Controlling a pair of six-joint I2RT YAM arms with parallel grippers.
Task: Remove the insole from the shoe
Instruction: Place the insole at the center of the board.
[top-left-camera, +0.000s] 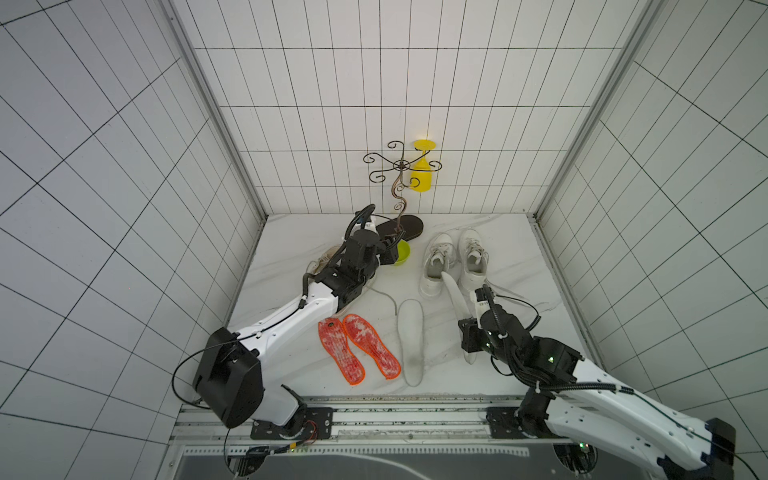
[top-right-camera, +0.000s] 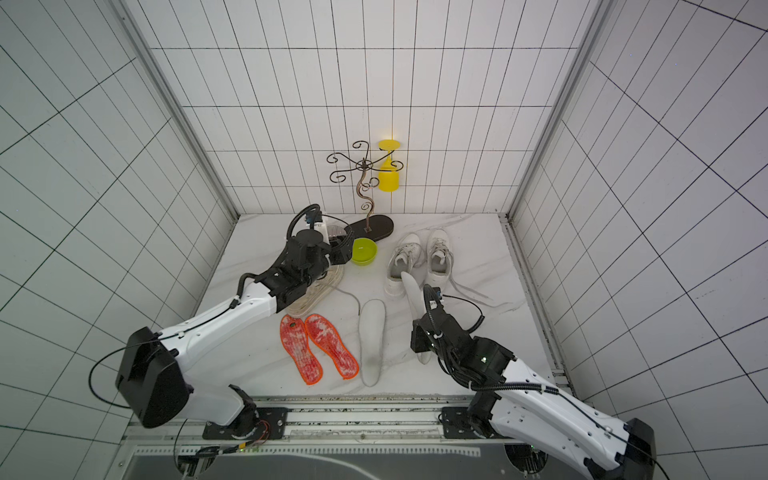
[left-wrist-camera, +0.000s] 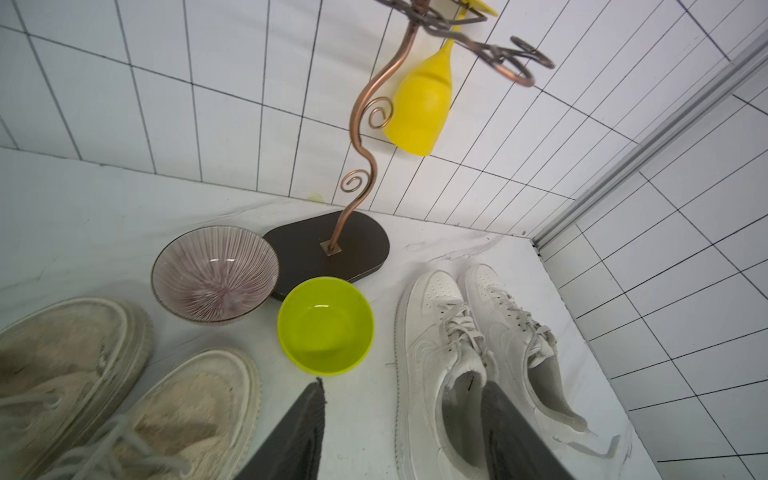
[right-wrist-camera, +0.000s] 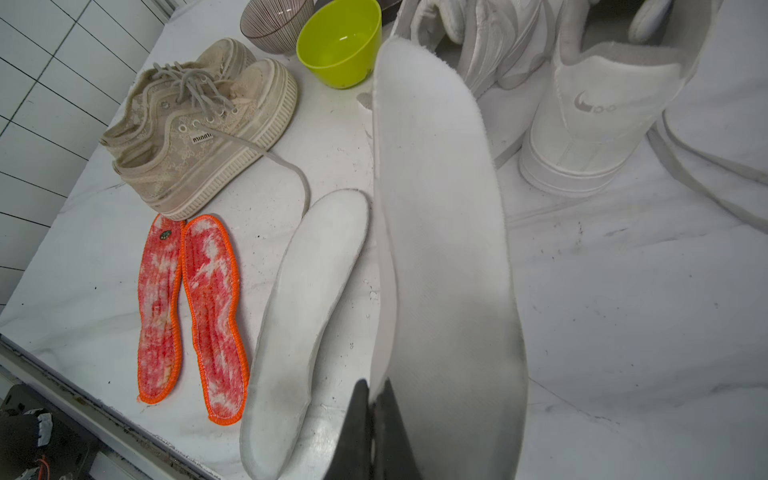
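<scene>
Next, I open my right gripper and let the long white insole go beside the other white insole (top-left-camera: 449, 342) (right-wrist-camera: 432, 340), away from the red insoles.
A pair of white shoes (top-left-camera: 436, 266) (right-wrist-camera: 598, 112) stands at the back right of the table. My right gripper (right-wrist-camera: 374, 388) is shut on the near edge of a long white insole (top-left-camera: 457, 307) (right-wrist-camera: 440, 232). The insole is lifted and slants from the gripper up to the heel opening of the left white shoe (top-right-camera: 397, 266). I cannot tell whether its far tip is still inside. My left gripper (left-wrist-camera: 403, 384) hangs open and empty above the table, just left of the green bowl (left-wrist-camera: 326, 326).
Another white insole (top-left-camera: 411, 340) and two orange-edged red insoles (top-left-camera: 357, 351) lie flat at the front. Beige lace-up shoes (right-wrist-camera: 199, 124) sit under the left arm. A ribbed glass bowl (left-wrist-camera: 214, 274) and a copper rack (top-left-camera: 400, 187) holding a yellow glass (top-left-camera: 423, 172) stand at the back.
</scene>
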